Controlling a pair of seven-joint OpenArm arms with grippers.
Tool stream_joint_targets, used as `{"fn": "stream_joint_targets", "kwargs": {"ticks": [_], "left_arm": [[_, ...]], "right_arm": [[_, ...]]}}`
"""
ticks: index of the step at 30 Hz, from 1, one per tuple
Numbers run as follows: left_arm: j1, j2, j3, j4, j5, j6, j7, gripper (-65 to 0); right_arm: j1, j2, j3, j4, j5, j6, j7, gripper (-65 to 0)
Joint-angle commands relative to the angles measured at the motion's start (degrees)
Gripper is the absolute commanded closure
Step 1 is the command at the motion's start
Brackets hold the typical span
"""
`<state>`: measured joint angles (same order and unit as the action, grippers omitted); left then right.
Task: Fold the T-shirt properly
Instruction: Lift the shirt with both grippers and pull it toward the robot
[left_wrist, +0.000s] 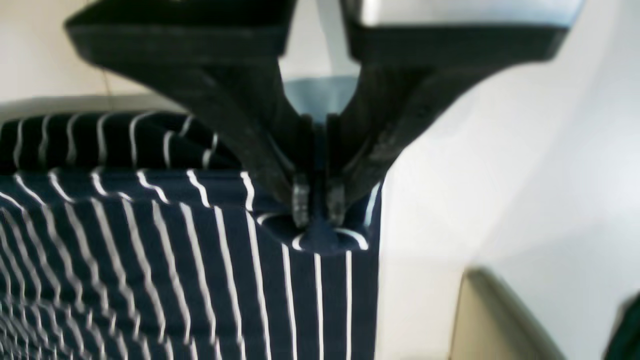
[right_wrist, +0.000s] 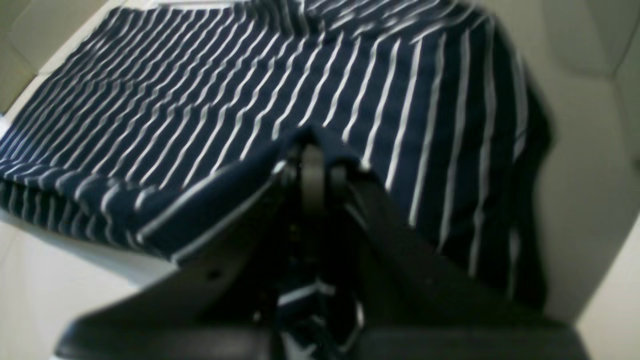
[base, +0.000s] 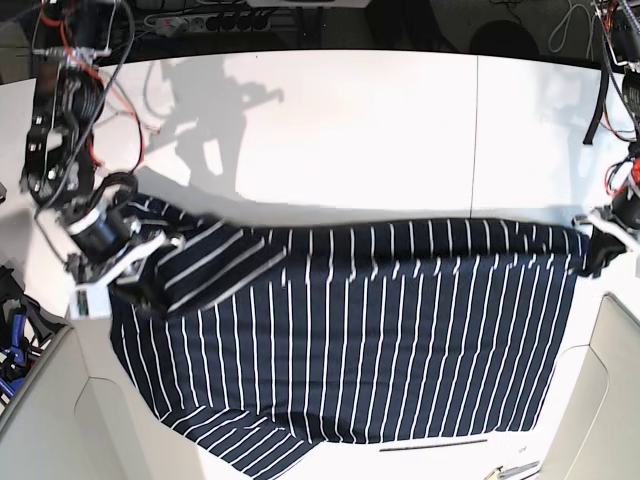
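Observation:
Next, my right gripper lets go of the lifted fold of the T-shirt, setting it free on the striped cloth (base: 170, 333) near the side edge of the shirt.
The dark navy T-shirt (base: 380, 330) with thin white stripes lies stretched wide across the white table (base: 400, 140), and its lower part rests on the table toward the front. My left gripper (base: 592, 248), at the right of the base view, is shut on the shirt's right corner. In the left wrist view its tips (left_wrist: 318, 207) pinch a small bunch of the cloth (left_wrist: 150, 260). My right gripper (base: 150, 262), at the left, is shut on the shirt's left edge and lifts a fold. In the right wrist view it (right_wrist: 312, 160) pinches the striped cloth (right_wrist: 300, 85).
Cables and a power strip (base: 200, 18) lie along the table's back edge. Beige panels stand at the front left (base: 40, 410) and front right (base: 610, 400). A blue object (base: 12, 345) sits at the far left. Small tools (base: 510, 470) lie by the front edge.

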<state>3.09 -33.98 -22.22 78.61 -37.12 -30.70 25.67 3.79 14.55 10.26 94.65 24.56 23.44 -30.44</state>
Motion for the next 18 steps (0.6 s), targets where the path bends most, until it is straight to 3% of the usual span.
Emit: {"fn": "stream_joint_targets", "kwargs": {"ticks": [1,8,18], "left_arm": [[-1.7,-1.4,-0.5,0.7,-0.7,0.1,-1.5,0.0],[-5.0,-1.4,1.2,-1.3,-0.3,0.1,-1.5,0.0],[-13.1,-1.4,8.6,-11.3,4.4,0.1,-6.9,0.0]], "right_arm": [[2.6,0.9,0.2,-0.4,0.4,0.0,1.5,0.0],[12.5,1.0,0.2,-10.9,0.5,2.6,1.5,0.0],[20.7,0.8,-2.4,-23.6,0.2,3.1,2.4,0.0]]}}
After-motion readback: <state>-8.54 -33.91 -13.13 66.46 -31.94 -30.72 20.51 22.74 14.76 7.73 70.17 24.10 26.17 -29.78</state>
